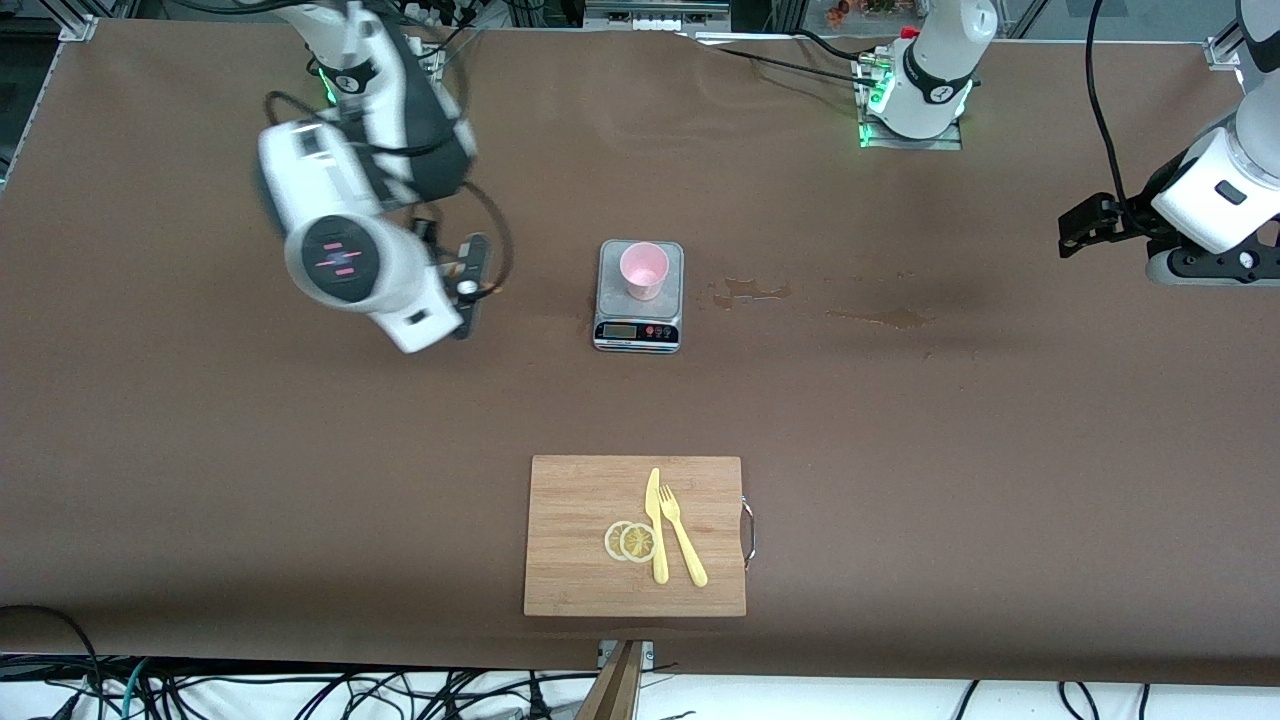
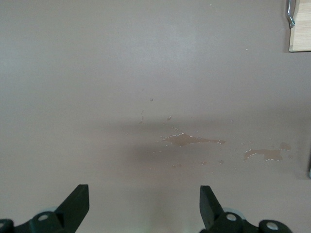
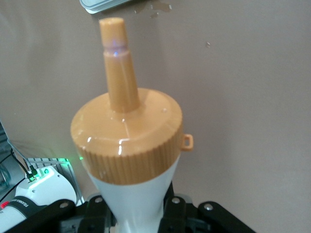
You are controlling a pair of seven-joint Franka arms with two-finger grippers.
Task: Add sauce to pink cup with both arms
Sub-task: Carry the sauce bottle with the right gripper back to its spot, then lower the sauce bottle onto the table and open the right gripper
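Observation:
I will stand the sauce bottle on the bare brown table level with the scale's display edge [image 1: 374, 359], on my right gripper's side.
The pink cup [image 1: 643, 270] stands upright on the grey kitchen scale [image 1: 639, 335] at mid-table. My right gripper [image 1: 468, 285] hangs over the table beside the scale, toward the right arm's end. In the right wrist view it [image 3: 138, 213] is shut on the whitish body of the sauce bottle [image 3: 127, 141], whose orange nozzle cap points toward the scale's edge [image 3: 99, 5]. The arm hides the bottle in the front view. My left gripper [image 1: 1078, 228] waits open and empty over the left arm's end of the table; its fingers [image 2: 77, 204] stand wide apart.
Wet spill patches [image 1: 750, 292] lie on the brown table beside the scale, and they also show in the left wrist view [image 2: 194, 141]. A wooden cutting board [image 1: 560, 500] with lemon slices, a yellow knife and a fork lies nearer the front camera.

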